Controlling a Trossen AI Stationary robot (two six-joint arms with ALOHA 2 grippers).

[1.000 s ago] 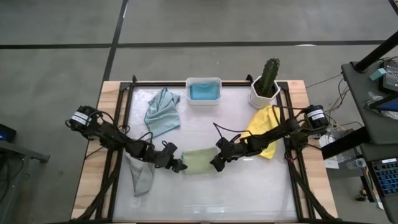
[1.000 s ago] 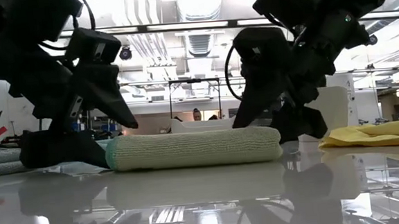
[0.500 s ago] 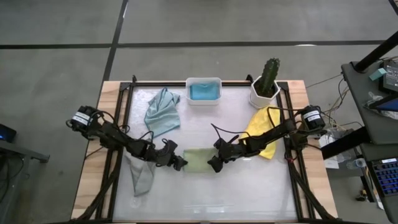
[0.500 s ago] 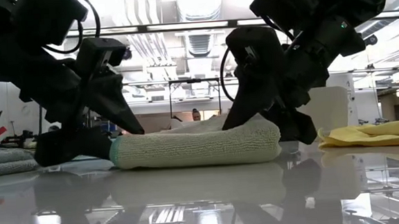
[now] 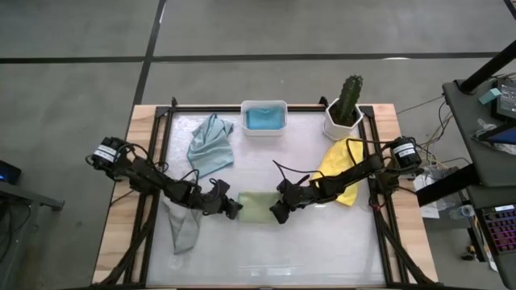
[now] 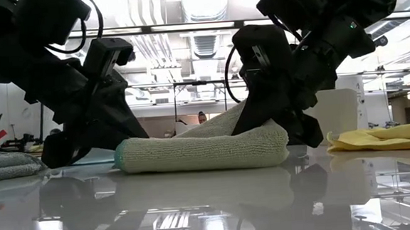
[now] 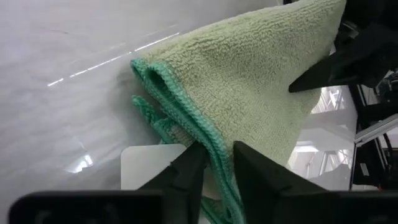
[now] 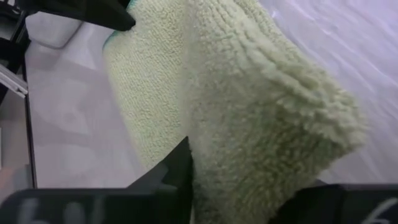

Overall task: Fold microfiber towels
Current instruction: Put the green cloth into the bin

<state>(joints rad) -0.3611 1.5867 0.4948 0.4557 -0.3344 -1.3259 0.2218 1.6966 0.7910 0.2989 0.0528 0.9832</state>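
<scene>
Loose hemmed layers lie beside my left gripper's pinch, so I will open it and take a thicker stack (image 7: 186, 107) before lifting the towel to the white tub.
A sage green towel (image 5: 256, 206) lies folded at the table's middle, between my two grippers. My left gripper (image 5: 232, 211) is shut on its left end and my right gripper (image 5: 276, 213) on its right end. In the low view the towel's far layer (image 6: 220, 124) rises in a ridge above the flat roll (image 6: 200, 152). A pale blue-grey towel (image 5: 211, 145) lies crumpled at the far left, a grey towel (image 5: 181, 227) at the near left and a yellow towel (image 5: 342, 179) at the right. A bright blue towel (image 5: 264, 119) sits in the white tub. My left gripper pinches the towel's teal-hemmed edge (image 7: 212, 148) between its two fingers (image 7: 189, 176), at the left end. More hemmed layers (image 7: 155, 118) lie loose beside the hold. The fingers come low from the table's left. The rest of the towel lies on the table. My right gripper has the towel's thick folded right end (image 8: 267, 130) between its fingers, several layers deep. One finger (image 8: 176, 169) shows against the cloth; the towel hides the other. The fingers come low from the table's right. The held layer is raised, the lower layers rest on the table.
The white tub (image 5: 264, 105) stands at the far edge's middle, with a cactus in a white pot (image 5: 345, 109) to its right. A black frame (image 5: 161, 161) runs round the table top. Bare table lies along the near edge (image 5: 274, 258).
Both grippers have shut on the green towel's ends and drawn a little toward each other. The towel has grown shorter from left to right, and its far layer has lifted into a ridge, while the lower layers have stayed on the table.
</scene>
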